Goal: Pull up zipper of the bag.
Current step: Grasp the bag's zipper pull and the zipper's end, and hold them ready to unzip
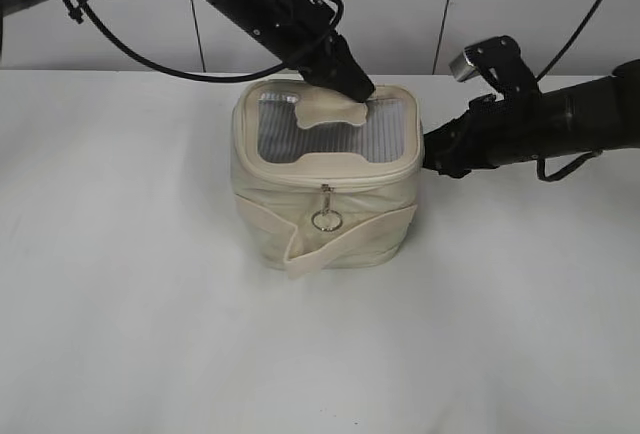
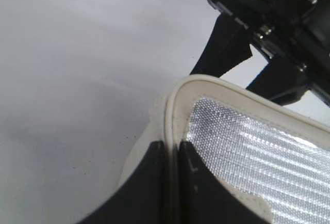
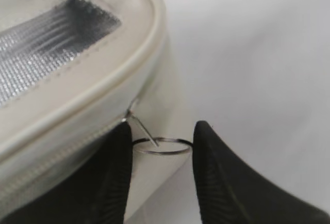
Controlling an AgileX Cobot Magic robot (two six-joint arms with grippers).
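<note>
My right gripper will release its ring pull next to the ring pull hanging at the cream bag's front [image 1: 326, 211].
The cream bag [image 1: 350, 219] stands mid-table with its grey ribbed lid window [image 1: 320, 134] facing up. The zipper [image 1: 375, 180] runs round the lid rim. One slider's ring pull [image 1: 325, 219] hangs at the front. My left gripper [image 1: 358, 89] is at the lid's back edge. In the left wrist view it [image 2: 172, 149] is shut on the lid rim [image 2: 178, 102]. My right gripper [image 1: 432, 159] is at the bag's right side. In the right wrist view it [image 3: 164, 131] is closed on a second ring pull [image 3: 162, 146], beside the zipper track [image 3: 67, 152].
The white table [image 1: 120, 304] spreads round the bag on all sides. A pale wall [image 1: 500, 4] stands behind. Black cables [image 1: 130, 49] hang from the left arm at the back left. The right arm [image 1: 570, 114] lies low over the table at the right.
</note>
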